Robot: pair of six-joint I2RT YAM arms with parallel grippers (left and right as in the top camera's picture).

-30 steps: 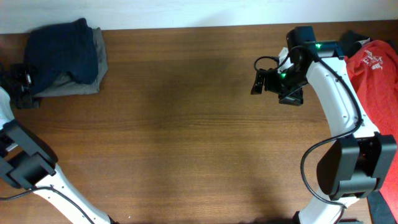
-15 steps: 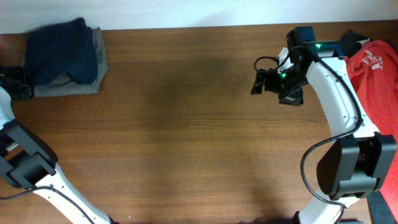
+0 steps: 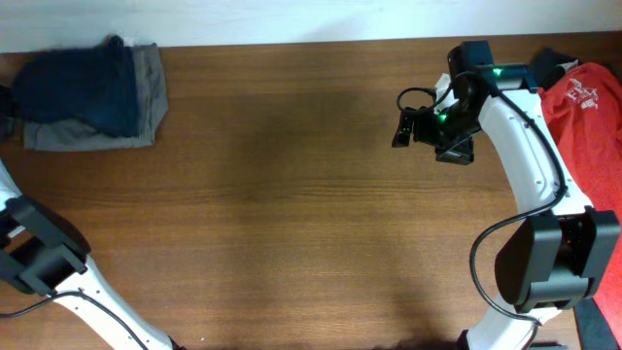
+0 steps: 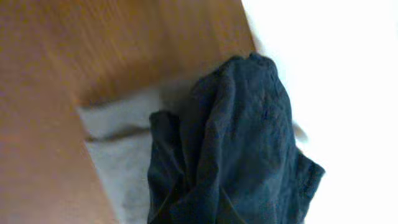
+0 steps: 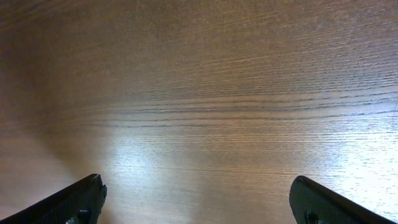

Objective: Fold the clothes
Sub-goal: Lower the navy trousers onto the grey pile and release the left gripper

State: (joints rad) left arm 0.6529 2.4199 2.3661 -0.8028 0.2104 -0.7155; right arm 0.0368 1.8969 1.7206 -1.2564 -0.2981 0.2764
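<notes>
Next, I open my left gripper, which is on the outer end of the navy shorts bunched past the grey shorts' edge, and take them nearer the middle (image 3: 80,89).
The clothes lie at both ends of the table. Dark navy shorts (image 3: 83,83) are bunched on top of flat grey shorts (image 3: 97,133) at the far left. My left gripper (image 3: 5,105) is at the picture's left edge, shut on the navy shorts' left end. In the left wrist view the navy shorts (image 4: 242,143) fill the lower middle over the grey shorts (image 4: 118,155), and they hide my fingers. A red white-printed T-shirt (image 3: 588,107) lies at the far right. My right gripper (image 3: 400,128) hovers open over bare wood left of it, and nothing shows between the right gripper's (image 5: 199,199) fingers.
The brown wooden table (image 3: 292,194) ends at a white wall along the back. A dark piece of cloth (image 3: 547,60) shows at the red T-shirt's upper left corner. The right arm's base (image 3: 446,348) stands at the front right.
My left gripper has shut on the navy shorts and pulled left, out to the picture's edge. The navy shorts slid left with it. The right arm has not moved.
</notes>
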